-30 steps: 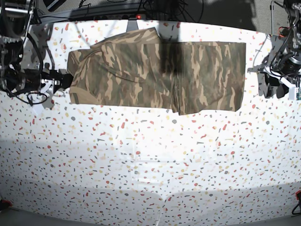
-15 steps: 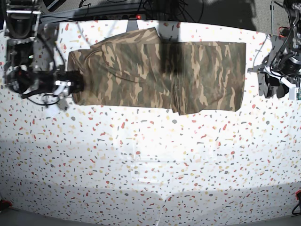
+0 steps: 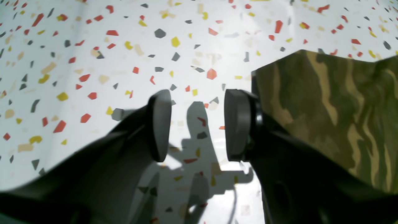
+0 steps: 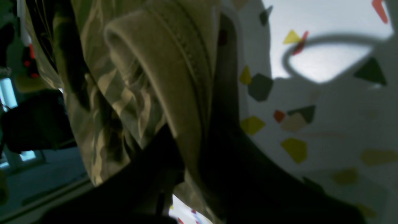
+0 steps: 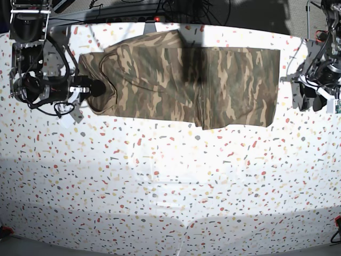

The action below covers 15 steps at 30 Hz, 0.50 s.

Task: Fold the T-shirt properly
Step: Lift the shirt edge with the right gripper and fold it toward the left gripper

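Note:
I need to let go of the T-shirt's hem with my right gripper on top of the shirt's end [image 5: 244, 110] nearest my left gripper, toward the front of the table.
The camouflage T-shirt [image 5: 181, 80] lies partly folded along the far side of the speckled table [image 5: 170, 186]. My right gripper [image 5: 98, 88] is at the shirt's left edge, on the left of the base view. In the right wrist view the gripper [image 4: 192, 149] is shut on a bunched tan hem of the T-shirt [image 4: 174, 62], which is lifted off the table. My left gripper [image 5: 305, 95] hovers just beyond the shirt's right edge. In the left wrist view it [image 3: 197, 124] is open and empty over bare table, with a corner of the T-shirt [image 3: 326, 105] beside one of its fingers [image 3: 236, 124].
Cables and rig parts [image 5: 176, 10] run along the table's back edge. The right arm's body [image 5: 29, 58] stands at the far left. The table's front edge curves along the bottom of the base view.
My right gripper has moved inward along the shirt's left edge and drawn it to the right, so the lower left corner has lifted and pulled in. The left arm has not moved.

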Tool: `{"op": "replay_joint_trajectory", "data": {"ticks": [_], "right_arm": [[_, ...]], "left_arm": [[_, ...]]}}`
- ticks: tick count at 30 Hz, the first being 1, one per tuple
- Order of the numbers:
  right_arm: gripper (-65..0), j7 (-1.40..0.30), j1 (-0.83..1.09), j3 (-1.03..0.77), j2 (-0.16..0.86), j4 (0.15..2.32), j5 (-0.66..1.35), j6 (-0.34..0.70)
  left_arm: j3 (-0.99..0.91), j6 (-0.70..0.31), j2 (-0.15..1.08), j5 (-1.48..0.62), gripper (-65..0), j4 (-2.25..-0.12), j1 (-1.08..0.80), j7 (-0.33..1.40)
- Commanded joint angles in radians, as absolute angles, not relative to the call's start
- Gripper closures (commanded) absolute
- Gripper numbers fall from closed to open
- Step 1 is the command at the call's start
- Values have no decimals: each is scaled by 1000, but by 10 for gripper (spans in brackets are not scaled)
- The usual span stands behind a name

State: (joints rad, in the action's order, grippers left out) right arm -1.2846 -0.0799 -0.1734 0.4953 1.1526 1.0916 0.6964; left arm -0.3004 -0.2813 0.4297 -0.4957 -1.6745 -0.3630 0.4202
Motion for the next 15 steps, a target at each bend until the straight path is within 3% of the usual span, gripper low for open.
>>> {"op": "replay_joint_trajectory", "data": {"ticks": [1,8,15], "right_arm": [[0,-1298,-89,-177,532,1176,1090,698],[0,-1299,-89,-186,662,1276,1240,698],[0,-1301,-88,-243,675,1363,1268,698]], "left_arm": [[-308,-281,447,-506,-264,-1689,-358,396],[-308,-282,447,-506,-264,-1688,-369,396],[-306,-330,446,-506,-264,-1670,-410,394]]}}
